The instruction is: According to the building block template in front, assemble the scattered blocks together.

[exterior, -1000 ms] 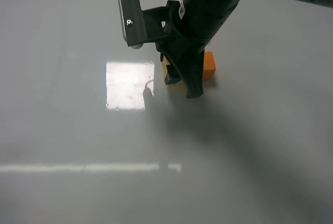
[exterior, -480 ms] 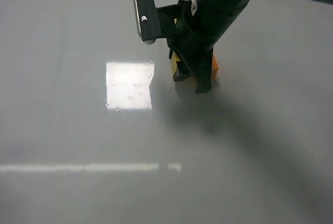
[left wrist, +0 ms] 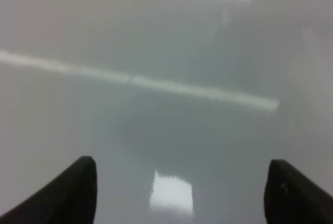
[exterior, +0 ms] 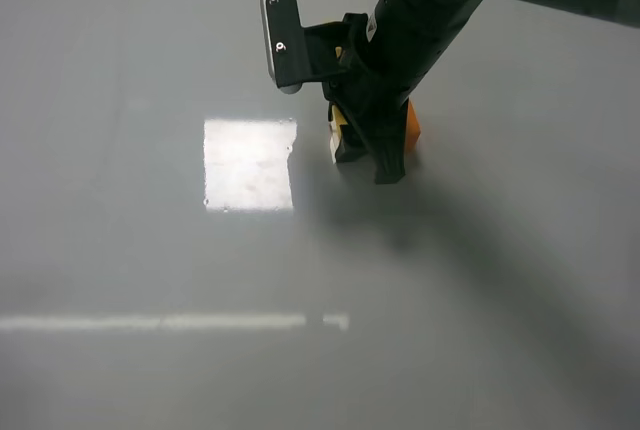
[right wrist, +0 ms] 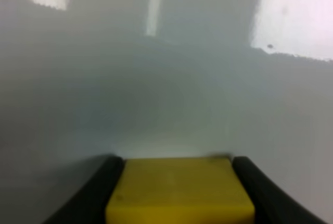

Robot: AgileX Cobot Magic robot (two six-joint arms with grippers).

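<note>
My right fingers reach the yellow block's front edge; next I open, back off, grip nearer the orange block (exterior: pixel 412 129), leaving the front clear.
In the exterior high view my right gripper (exterior: pixel 367 162) reaches down from the upper right and is shut on the yellow block (exterior: pixel 337 130). The orange block (exterior: pixel 412 122) lies on the table just right of the fingers, mostly covered by them. The right wrist view shows the yellow block (right wrist: pixel 179 187) clamped between the two dark fingers of the right gripper (right wrist: pixel 179 206). My left gripper (left wrist: pixel 179 193) appears only in the left wrist view, open, with bare table between its tips. The building block template is hidden or out of view.
The grey table (exterior: pixel 120 250) is glossy. A bright square reflection (exterior: pixel 250 163) lies left of the blocks and a thin light strip (exterior: pixel 170 322) runs nearer the front. The right wrist camera housing (exterior: pixel 282 40) juts out left of the arm.
My right gripper has carried the yellow block to the right, closer to the orange block, which now shows less. The left gripper has not moved.
</note>
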